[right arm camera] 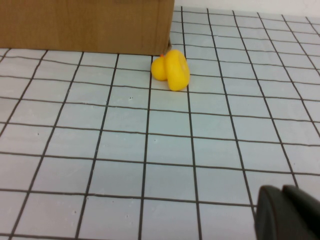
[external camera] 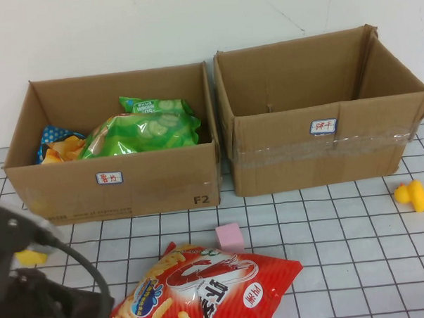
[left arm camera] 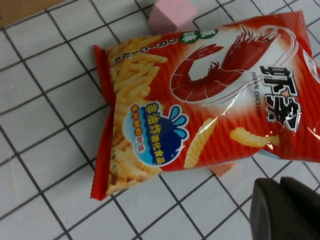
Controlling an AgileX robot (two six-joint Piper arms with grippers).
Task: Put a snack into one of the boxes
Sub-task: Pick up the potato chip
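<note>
I should close my left gripper on the middle of the red prawn-cracker bag, at the big black lettering [external camera: 215, 290] [left arm camera: 278, 96] next to the printed prawn.
A red prawn-cracker bag [external camera: 207, 286] lies flat on the gridded table at the front centre; it also shows in the left wrist view [left arm camera: 210, 95]. Two open cardboard boxes stand behind it. The left box [external camera: 114, 184] holds a green snack bag [external camera: 144, 127] and a blue and orange bag [external camera: 56, 146]. The right box [external camera: 324, 154] looks empty. My left arm [external camera: 20, 280] is at the front left. My left gripper [left arm camera: 287, 210] is shut and empty, high above the table. My right gripper [right arm camera: 287, 212] is shut and empty above bare table, out of the high view.
A pink cube [external camera: 229, 237] sits just behind the red bag, also in the left wrist view [left arm camera: 172, 15]. A yellow toy duck [external camera: 412, 194] lies by the right box's front corner, seen too in the right wrist view [right arm camera: 171, 69]. A small yellow object [external camera: 31, 257] is by my left arm.
</note>
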